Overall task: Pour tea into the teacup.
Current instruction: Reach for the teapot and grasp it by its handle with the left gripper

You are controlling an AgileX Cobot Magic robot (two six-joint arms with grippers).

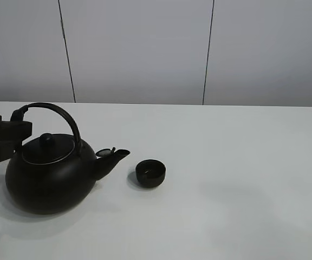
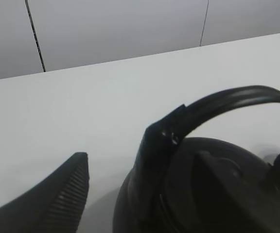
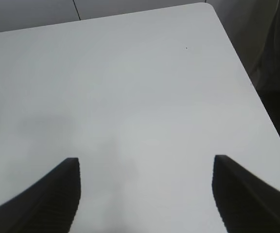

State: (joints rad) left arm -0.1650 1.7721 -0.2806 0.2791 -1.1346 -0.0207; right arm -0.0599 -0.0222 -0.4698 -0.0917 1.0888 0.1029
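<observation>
My left gripper is going to grab the black kettle next, taking it by its handle's back end [image 1: 18, 116] [image 2: 152, 162], which is across from the kettle's spout.
The large black kettle [image 1: 50, 170] stands on the white table [image 1: 226, 162] at the left, its spout [image 1: 112, 158] pointing right at the teacup. The teacup [image 1: 150, 173], small, round, black and handleless, stands just right of the spout. My left gripper [image 1: 7, 132] is at the left end of the kettle's arched handle [image 1: 56, 112]. In the left wrist view the gripper [image 2: 115, 148] is open, one ribbed finger [image 2: 67, 194] standing apart from the handle [image 2: 237, 97] and the other dark finger a little apart from it on its right. My right gripper [image 3: 146, 162] is open and empty over bare table.
The table's right edge and rounded far corner [image 3: 208, 6] show in the right wrist view, with dark floor beyond. A grey panelled wall [image 1: 145, 49] stands behind the table.
</observation>
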